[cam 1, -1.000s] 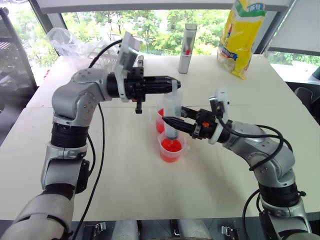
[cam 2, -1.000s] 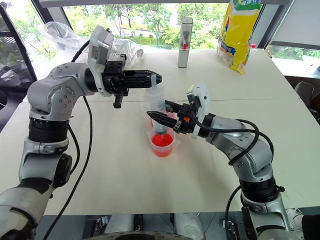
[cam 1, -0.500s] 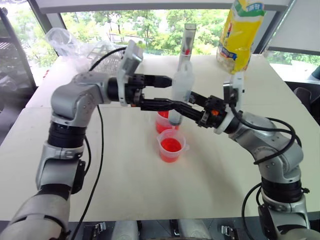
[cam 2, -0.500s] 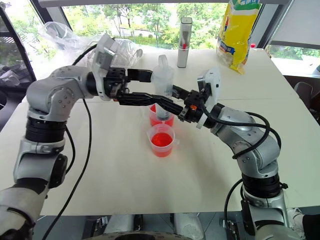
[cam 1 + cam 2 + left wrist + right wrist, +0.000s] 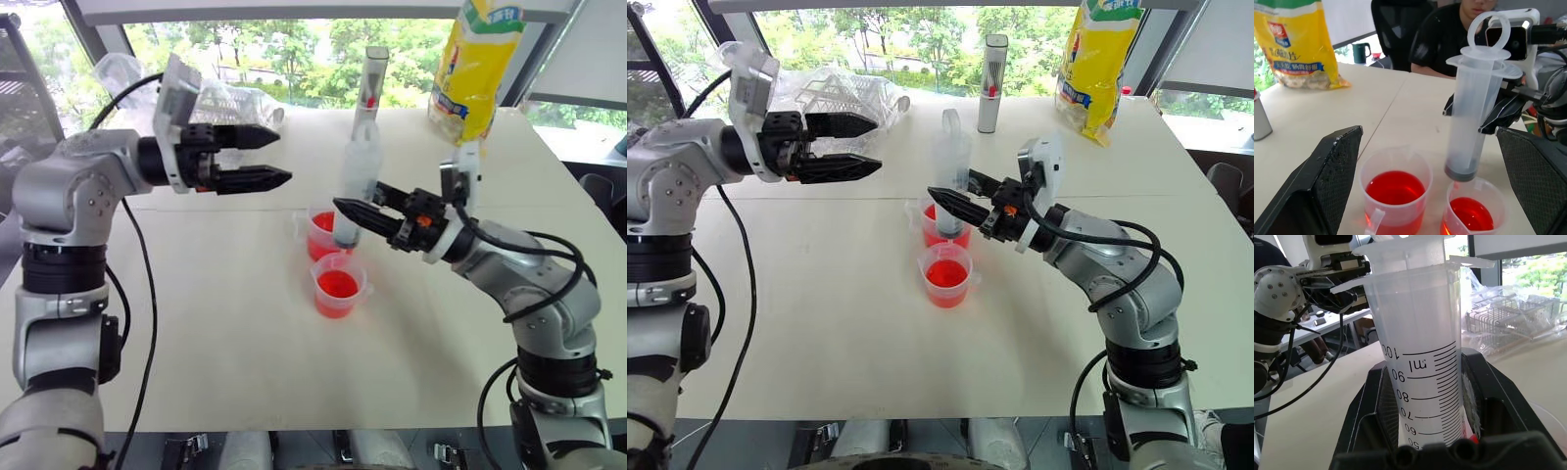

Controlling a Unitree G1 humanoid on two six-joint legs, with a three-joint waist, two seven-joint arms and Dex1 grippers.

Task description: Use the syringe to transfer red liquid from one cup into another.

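My right gripper will let go of the syringe on the white table [image 5: 415, 260] beside the cups, on that gripper's own side.
My right gripper [image 5: 349, 211] is shut on the barrel of the syringe [image 5: 359, 166] and holds it upright above the two cups. The barrel looks clear, with its dark piston [image 5: 1463, 171] low inside. Just under the syringe's lower end stands the narrower cup [image 5: 338, 284], holding red liquid [image 5: 1470, 214]. Behind it is the wider cup [image 5: 319, 235] with a side handle, also holding red liquid [image 5: 1395, 187]. My left gripper [image 5: 284, 157] hangs open well to the left of the syringe, level with its top, with nothing between its fingers [image 5: 1327, 181].
A grey upright cylinder [image 5: 370, 83] and a yellow bag [image 5: 480, 69] stand at the far side of the white table [image 5: 245, 343]. A clear plastic bag with a wire rack [image 5: 838, 93] lies at the far left. A person in black [image 5: 1449, 34] sits beyond the table.
My left gripper has opened, let go of the syringe's top and drawn back to the left. The right gripper has lifted the syringe out of the narrower cup.
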